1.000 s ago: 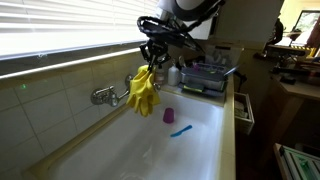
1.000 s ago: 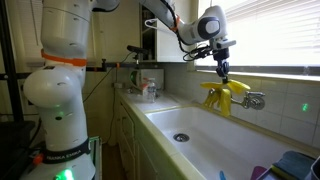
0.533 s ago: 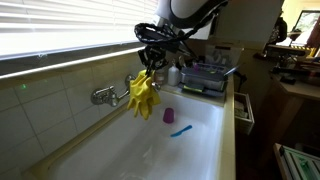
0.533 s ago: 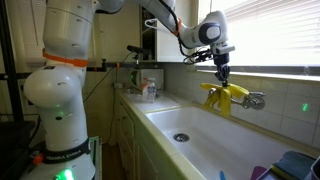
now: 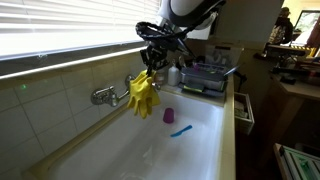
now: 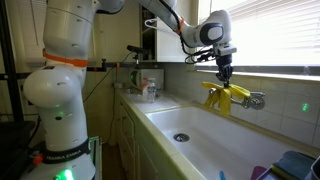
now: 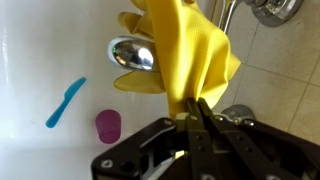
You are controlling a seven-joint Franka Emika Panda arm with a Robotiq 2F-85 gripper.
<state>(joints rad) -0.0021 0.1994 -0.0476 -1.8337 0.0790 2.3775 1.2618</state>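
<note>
My gripper is to release the yellow glove, now hanging over the faucet, so that it hangs draped over the chrome faucet's spout [image 5: 139, 103] [image 7: 160, 56] above the white sink.
A yellow rubber glove [image 5: 142, 92] hangs over the chrome faucet [image 5: 104, 96] on the tiled wall above a white sink; it also shows in the other exterior view [image 6: 224, 95] and in the wrist view [image 7: 190, 55]. My gripper [image 7: 194, 105] is shut on the glove's upper edge, just above the faucet spout [image 7: 132, 52]. In both exterior views the gripper [image 5: 152, 62] [image 6: 223, 74] sits directly over the glove.
A blue plastic knife [image 7: 65, 102] [image 5: 181, 130] and a small purple cup [image 7: 108, 126] [image 5: 169, 116] lie in the sink basin [image 5: 150, 150]. A dish rack with items [image 5: 205, 77] stands at the sink's end. The drain [image 6: 181, 138] shows in the basin. A window with blinds runs above.
The gripper and glove have barely moved over the faucet; the grip on the glove is unchanged.
</note>
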